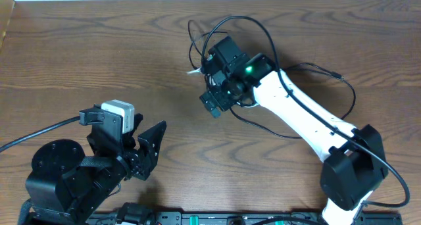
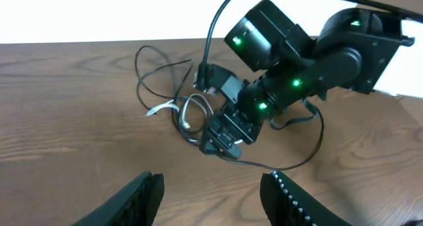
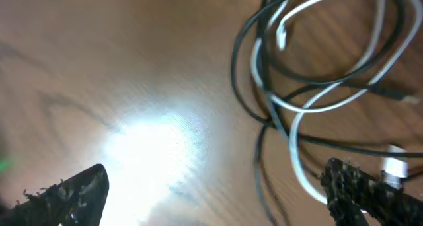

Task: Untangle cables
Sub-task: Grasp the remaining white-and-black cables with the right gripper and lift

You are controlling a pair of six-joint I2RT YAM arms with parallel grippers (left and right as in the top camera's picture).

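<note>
My right gripper will grip the white cord near its bend that sticks out beside the thin black loops.
The cables (image 1: 212,35) lie tangled at the table's far middle: several thin black loops and one white cord whose end (image 1: 195,72) pokes out left. They also show in the left wrist view (image 2: 173,106) and close up in the right wrist view (image 3: 299,87). My right gripper (image 1: 214,101) is open, low over the near edge of the tangle; in the right wrist view (image 3: 215,186) a black strand and the white cord run between its fingers near the right one. My left gripper (image 1: 148,146) is open and empty, well short of the cables (image 2: 215,191).
One black strand (image 1: 345,87) trails right past the white right arm (image 1: 302,113) and ends in a small plug. The left arm's black base (image 1: 59,179) sits at the front left. A black rail (image 1: 197,218) runs along the front edge.
</note>
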